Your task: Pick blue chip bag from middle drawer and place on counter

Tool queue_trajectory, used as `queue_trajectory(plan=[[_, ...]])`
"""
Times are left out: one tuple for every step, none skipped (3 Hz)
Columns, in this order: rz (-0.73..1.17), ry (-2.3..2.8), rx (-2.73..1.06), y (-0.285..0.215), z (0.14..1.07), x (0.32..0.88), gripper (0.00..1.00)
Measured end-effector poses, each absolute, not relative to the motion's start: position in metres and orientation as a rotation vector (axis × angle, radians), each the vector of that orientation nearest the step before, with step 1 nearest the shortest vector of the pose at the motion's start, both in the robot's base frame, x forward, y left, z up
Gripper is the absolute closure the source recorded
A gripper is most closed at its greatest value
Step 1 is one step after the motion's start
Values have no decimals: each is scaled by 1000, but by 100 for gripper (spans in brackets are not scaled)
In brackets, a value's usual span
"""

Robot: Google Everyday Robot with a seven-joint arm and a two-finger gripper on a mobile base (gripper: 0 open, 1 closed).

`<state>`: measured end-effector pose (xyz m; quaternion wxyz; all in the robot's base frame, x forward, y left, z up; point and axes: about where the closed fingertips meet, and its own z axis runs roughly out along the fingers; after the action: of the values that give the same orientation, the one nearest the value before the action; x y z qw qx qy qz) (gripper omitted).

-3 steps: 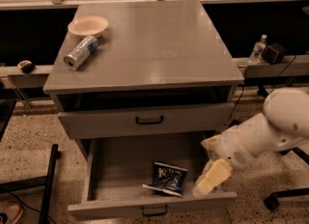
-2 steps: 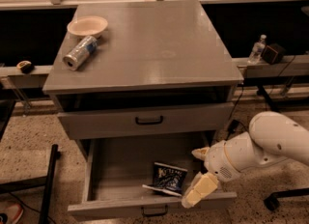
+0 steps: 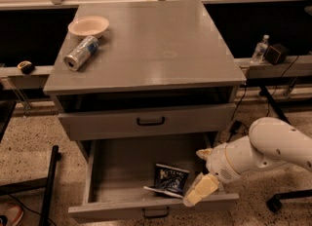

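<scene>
Next, the gripper needs to move to the blue chip bag's near end (image 3: 176, 187), next to the front of the middle drawer, and close there.
The blue chip bag (image 3: 171, 179) lies crumpled on the floor of the middle drawer (image 3: 117, 176), near its front, right of centre. The drawer is pulled fully out; its black handle (image 3: 156, 214) shows on the front edge. My gripper (image 3: 194, 177), with cream fingers (image 3: 200, 191) on a white arm (image 3: 263, 149), is at the drawer's right front, just right of the bag. It is open, with nothing between the fingers. The lower finger lies beside the bag's right edge. The counter (image 3: 161, 45) is the cabinet's grey top.
A silver-blue can (image 3: 81, 52) lies on its side and a pale bowl (image 3: 88, 26) stands at the counter's back left. The upper handled drawer (image 3: 146, 121) is shut. A water bottle (image 3: 260, 49) and black box (image 3: 276, 53) sit on the right ledge. A black stand (image 3: 48, 186) is at left.
My gripper has moved left and down, from the drawer's right side to close beside the chip bag. The bag, can and bowl have not moved.
</scene>
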<state>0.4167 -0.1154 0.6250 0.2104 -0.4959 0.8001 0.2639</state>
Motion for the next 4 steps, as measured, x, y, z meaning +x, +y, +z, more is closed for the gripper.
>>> queue_trajectory(plan=[[611, 2291, -1369, -134, 572, 436, 0], [524, 2322, -1383, -140, 529, 453, 0], [494, 2321, -1417, -129, 502, 458, 16], [551, 2289, -1435, -112, 476, 461, 20]])
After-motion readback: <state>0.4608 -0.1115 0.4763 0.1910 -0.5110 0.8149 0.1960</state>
